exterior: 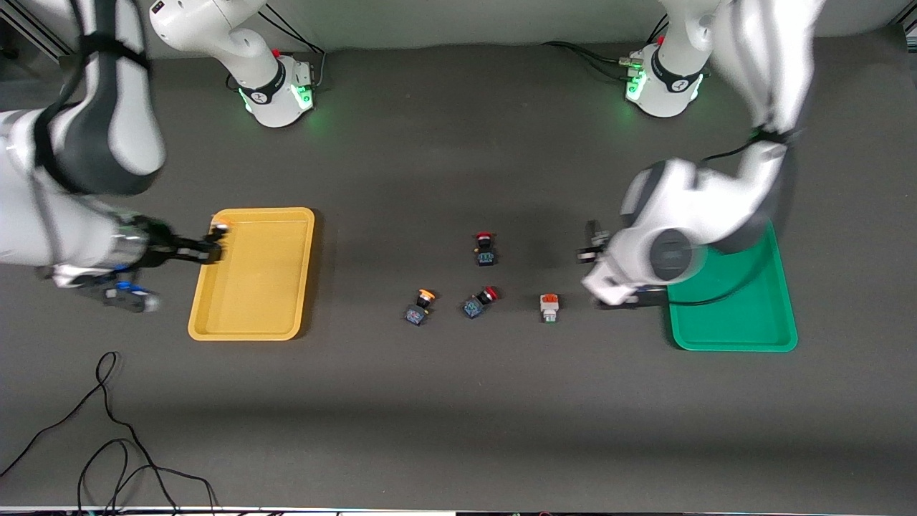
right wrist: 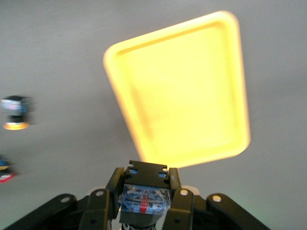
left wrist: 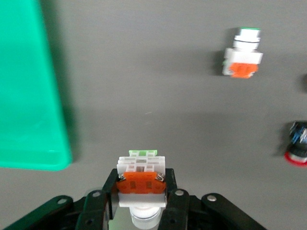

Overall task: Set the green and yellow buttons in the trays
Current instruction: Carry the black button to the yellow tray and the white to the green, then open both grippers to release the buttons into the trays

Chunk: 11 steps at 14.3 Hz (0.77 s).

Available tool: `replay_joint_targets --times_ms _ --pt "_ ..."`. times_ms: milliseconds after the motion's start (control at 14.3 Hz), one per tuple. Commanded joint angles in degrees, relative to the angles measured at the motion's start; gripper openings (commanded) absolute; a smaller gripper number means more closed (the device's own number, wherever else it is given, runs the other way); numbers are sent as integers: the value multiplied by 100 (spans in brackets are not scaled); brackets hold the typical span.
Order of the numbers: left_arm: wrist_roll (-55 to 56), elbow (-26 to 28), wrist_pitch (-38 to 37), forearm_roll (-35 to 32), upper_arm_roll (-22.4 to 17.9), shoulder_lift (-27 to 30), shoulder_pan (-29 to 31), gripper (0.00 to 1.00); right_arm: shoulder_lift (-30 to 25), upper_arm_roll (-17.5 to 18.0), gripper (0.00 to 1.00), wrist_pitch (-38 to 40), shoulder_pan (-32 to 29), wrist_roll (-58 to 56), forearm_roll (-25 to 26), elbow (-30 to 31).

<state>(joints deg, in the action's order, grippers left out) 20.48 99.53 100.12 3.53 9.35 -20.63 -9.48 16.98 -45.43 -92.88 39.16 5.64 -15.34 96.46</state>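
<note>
My left gripper is going to set the green button down inside the green tray [exterior: 698, 284] [left wrist: 14, 69], close to the side of the tray that faces the loose buttons.
My right gripper [exterior: 213, 242] is shut on a yellow button [right wrist: 144, 199] with a black-blue body, in the air over the yellow tray's [exterior: 251, 326] edge at the right arm's end. The tray also shows in the right wrist view [right wrist: 187, 91]. My left gripper [exterior: 593, 245] is shut on a white-grey green button [left wrist: 141, 176], over bare table beside the green tray [exterior: 738, 330]. Another yellow button [exterior: 419, 306] and another white-grey green button [exterior: 549, 307] lie on the table between the trays. The left wrist view also shows this green button [left wrist: 242, 58] and the green tray [left wrist: 29, 96].
Two red-capped black switches lie mid-table, one [exterior: 485, 249] farther from the front camera than the loose buttons, one [exterior: 478, 302] between them. Black cables [exterior: 107, 430] trail near the front edge at the right arm's end.
</note>
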Motion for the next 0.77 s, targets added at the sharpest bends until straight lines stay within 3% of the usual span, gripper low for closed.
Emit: replay_joint_targets --times_ms 0,140,280,490,559,699 --pt "-1122 619 -28 -271 14 463 760 12 314 -291 0 -1157 -135 -1203 31 906" --pt "-1554 839 313 -904 14 411 1270 12 673 -273 0 -2029 -171 -1337 -48 1382" --pt "-1906 1199 1102 -1248 14 254 1657 12 1217 -195 0 -2575 -136 -1626 -432 1638" --pt "-1899 1534 2403 -1311 5 -307 1827 12 1668 -115 0 -2982 -92 -1953 -769 1789" --pt "-1855 1534 2668 -1311 5 -492 1792 12 1668 -72 95 -2973 -92 -1996 -769 1780" --pt "-1837 1534 3056 -1320 5 -722 1800 14 1476 -62 100 -2799 -84 -2032 -769 1736"
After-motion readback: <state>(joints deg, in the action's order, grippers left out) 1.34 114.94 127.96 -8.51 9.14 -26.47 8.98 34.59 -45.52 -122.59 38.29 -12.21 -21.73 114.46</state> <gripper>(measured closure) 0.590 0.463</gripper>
